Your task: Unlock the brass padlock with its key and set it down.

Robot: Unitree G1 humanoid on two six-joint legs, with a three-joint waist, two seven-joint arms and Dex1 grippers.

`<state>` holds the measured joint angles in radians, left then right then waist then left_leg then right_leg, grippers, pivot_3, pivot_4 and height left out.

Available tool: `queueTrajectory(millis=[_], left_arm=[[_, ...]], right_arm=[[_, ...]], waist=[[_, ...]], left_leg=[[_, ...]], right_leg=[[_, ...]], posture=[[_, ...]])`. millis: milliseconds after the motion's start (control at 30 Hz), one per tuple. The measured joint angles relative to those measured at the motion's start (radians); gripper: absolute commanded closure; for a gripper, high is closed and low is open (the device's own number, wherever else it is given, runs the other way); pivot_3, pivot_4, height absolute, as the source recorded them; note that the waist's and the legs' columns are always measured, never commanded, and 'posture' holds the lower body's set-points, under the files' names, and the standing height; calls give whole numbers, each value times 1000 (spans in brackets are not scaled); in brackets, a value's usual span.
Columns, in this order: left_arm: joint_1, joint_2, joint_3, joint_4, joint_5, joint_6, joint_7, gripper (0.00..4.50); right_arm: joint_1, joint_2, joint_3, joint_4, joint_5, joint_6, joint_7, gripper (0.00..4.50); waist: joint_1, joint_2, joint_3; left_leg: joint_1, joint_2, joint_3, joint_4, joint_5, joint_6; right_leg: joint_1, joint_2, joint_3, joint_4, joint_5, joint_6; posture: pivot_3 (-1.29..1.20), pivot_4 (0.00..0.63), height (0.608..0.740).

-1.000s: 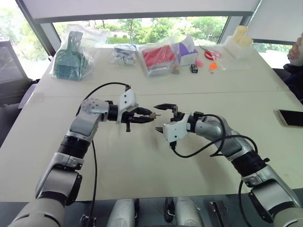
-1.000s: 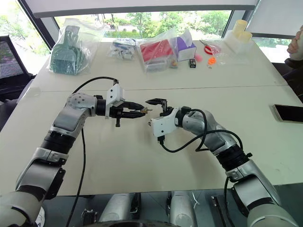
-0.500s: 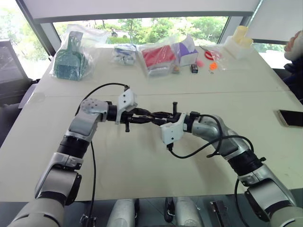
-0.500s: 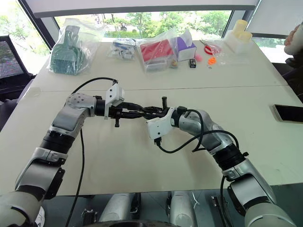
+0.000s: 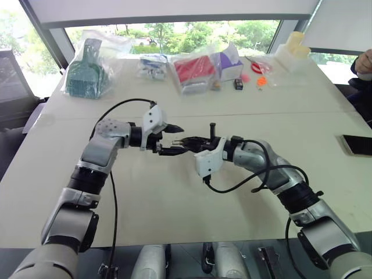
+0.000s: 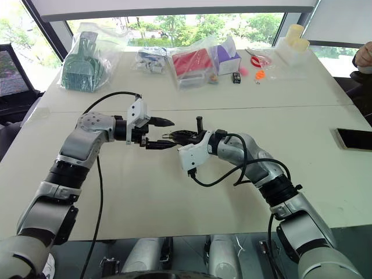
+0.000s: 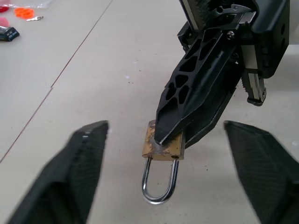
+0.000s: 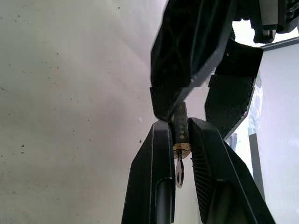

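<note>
Next, my left gripper closes on the shackle (image 7: 158,199) and swings it aside before I lower the padlock, because the shackle's free leg faces the hole in the padlock's brass body.
The brass padlock (image 7: 161,148) hangs above the table between my two grippers, its silvery shackle (image 7: 160,184) pointing toward my left wrist. My right gripper (image 7: 168,136) is shut on the padlock's brass body. Seen from the right wrist, the tiny silvery key (image 8: 179,173) sticks out of the padlock's underside between the right fingers (image 8: 154,163). My left gripper (image 5: 176,140) is open, one finger on either side of the padlock and neither touching it.
Along the table's far edge lie plastic bags: a green scoop (image 5: 86,74), a red item (image 5: 193,70), a purple box (image 5: 230,63) and small colourful bits (image 5: 261,80). A phone (image 5: 356,144) lies at the right. A person's hand (image 5: 365,60) rests at the far right.
My right gripper moved in from the right and shut on the padlock. My left gripper, which was holding it, then opened and let go.
</note>
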<state>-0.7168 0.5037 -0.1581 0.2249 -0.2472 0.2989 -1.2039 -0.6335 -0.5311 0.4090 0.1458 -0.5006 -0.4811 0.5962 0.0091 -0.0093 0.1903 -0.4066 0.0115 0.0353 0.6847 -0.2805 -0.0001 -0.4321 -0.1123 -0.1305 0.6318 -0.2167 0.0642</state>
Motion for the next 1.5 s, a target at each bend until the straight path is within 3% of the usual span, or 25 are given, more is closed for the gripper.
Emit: queueTrajectory(millis=[233,333,567,633,1133,1500], left_arm=[[55,55,56,-104,-46,48,21,30],[79,66,66,-119,-50,60,31,850],[83,65,93,-132,-91,69,55,3827],[88,66,98,-139,-95,71,57,4419],[144,33,52,-146,-70,56,89,4419],[110,-21,45,36,-24,-17,115,4419]], right_arm=[[0,-1,-1,13,2,4,0,4174],[0,-1,-1,13,4,5,0,4174],[0,-1,-1,16,9,8,0,4174],[0,-1,-1,16,12,9,0,4174],[2,0,-1,15,15,18,1,4174],[7,0,-1,9,20,35,11,4174]], waist=[[-2,0,0],[1,0,0],[0,0,0],[0,0,0],[1,0,0],[1,0,0]], left_leg=[[0,1,0,0,0,0],[0,1,0,0,0,0],[1,1,1,0,0,0],[1,1,1,0,0,0],[1,1,1,0,0,0],[1,0,2,0,0,0]], right_leg=[[0,0,1,0,0,0],[0,0,1,0,0,0],[0,0,1,0,0,0],[0,0,1,0,0,0],[0,0,2,0,0,0],[0,0,1,0,0,0]], posture=[[0,150,740],[0,150,740],[0,150,740],[0,150,740],[0,150,740],[0,150,740]])
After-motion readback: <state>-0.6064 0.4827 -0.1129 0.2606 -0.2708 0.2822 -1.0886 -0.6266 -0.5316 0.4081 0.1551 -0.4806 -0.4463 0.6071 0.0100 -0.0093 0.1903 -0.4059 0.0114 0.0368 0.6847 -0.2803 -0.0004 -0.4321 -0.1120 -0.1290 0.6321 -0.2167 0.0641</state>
